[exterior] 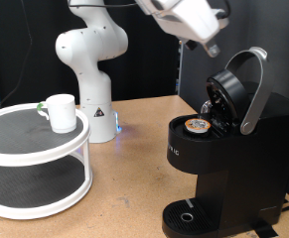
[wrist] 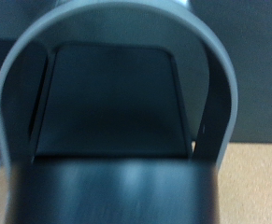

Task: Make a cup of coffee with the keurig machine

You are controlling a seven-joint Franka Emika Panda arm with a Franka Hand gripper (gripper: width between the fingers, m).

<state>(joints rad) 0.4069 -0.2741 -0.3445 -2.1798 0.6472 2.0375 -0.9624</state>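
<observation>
Next, my gripper should go to the top of the keurig machine's grey handle (exterior: 251, 53) (wrist: 117, 5) and close there, because the raised handle has to come down.
The black keurig machine (exterior: 218, 149) stands at the exterior view's right with its hinged top (exterior: 228, 91) raised and its grey handle (exterior: 255, 89) arched up. A small coffee pod (exterior: 197, 126) with an orange-marked lid sits in the open chamber. The white cup (exterior: 61, 112) stands on the upper tier of a round white stand at the exterior view's left. My gripper (exterior: 213, 47) is above the raised top, near the handle, holding nothing that I can see. The wrist view is filled by the grey handle (wrist: 14, 103) and the black lid (wrist: 117, 103), blurred.
The two-tier round white stand (exterior: 37, 164) occupies the exterior view's left. The white robot base (exterior: 92, 69) stands behind it on the wooden table (exterior: 124, 178). The machine's round drip base (exterior: 189, 215) is at the bottom with nothing on it.
</observation>
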